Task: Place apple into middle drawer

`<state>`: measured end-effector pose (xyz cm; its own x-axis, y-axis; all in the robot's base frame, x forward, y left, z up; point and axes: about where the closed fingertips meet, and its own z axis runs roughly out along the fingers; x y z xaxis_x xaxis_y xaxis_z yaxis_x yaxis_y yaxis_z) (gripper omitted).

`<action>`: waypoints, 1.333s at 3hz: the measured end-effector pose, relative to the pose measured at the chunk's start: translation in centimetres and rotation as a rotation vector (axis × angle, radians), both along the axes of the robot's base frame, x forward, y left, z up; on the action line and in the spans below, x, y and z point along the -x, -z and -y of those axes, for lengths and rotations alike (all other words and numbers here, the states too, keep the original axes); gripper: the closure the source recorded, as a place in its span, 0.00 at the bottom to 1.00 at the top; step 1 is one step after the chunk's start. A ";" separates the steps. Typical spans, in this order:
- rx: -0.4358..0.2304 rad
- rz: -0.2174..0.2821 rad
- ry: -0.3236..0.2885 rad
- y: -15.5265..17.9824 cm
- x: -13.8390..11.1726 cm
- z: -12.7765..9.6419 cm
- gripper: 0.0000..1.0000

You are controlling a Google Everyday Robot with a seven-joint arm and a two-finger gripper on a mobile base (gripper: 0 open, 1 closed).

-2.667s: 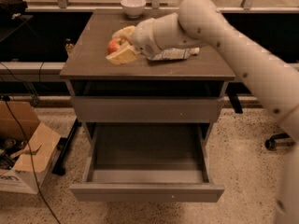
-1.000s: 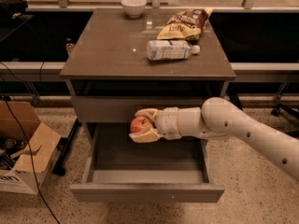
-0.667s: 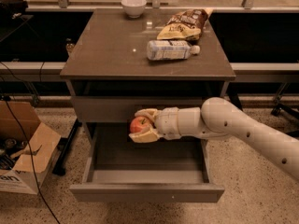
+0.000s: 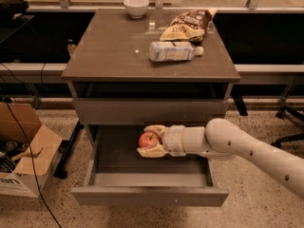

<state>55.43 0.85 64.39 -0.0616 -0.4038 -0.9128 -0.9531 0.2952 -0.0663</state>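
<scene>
The robot's gripper needs to release the apple near the middle of the open drawer's grey bottom (image 4: 153,161).
The small red-orange apple (image 4: 148,139) sits between the two pale fingers of my gripper (image 4: 144,140), which is shut on it. The arm reaches in from the right. The gripper holds the apple over the middle drawer (image 4: 149,195), the pulled-out wide grey tray. I cannot tell whether the apple touches its floor. The flat grey front panel (image 4: 149,111) above it is closed.
On the cabinet top (image 4: 109,56) lie a plastic bottle (image 4: 173,51) on its side, a chip bag (image 4: 187,25) and a white bowl (image 4: 136,6) at the back. An open cardboard box (image 4: 23,151) and cables are on the floor at left. A chair base (image 4: 289,113) is at right.
The gripper carried the apple from the cabinet top down in front of the cabinet. Over the last second it has sunk lower and slightly right, toward the open drawer.
</scene>
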 end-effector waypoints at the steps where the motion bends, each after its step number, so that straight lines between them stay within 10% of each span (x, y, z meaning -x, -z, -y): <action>1: -0.008 -0.028 0.030 4.2 -0.4 1.6 1.00; 4: -0.038 -0.122 0.063 12.9 -2.7 4.3 1.00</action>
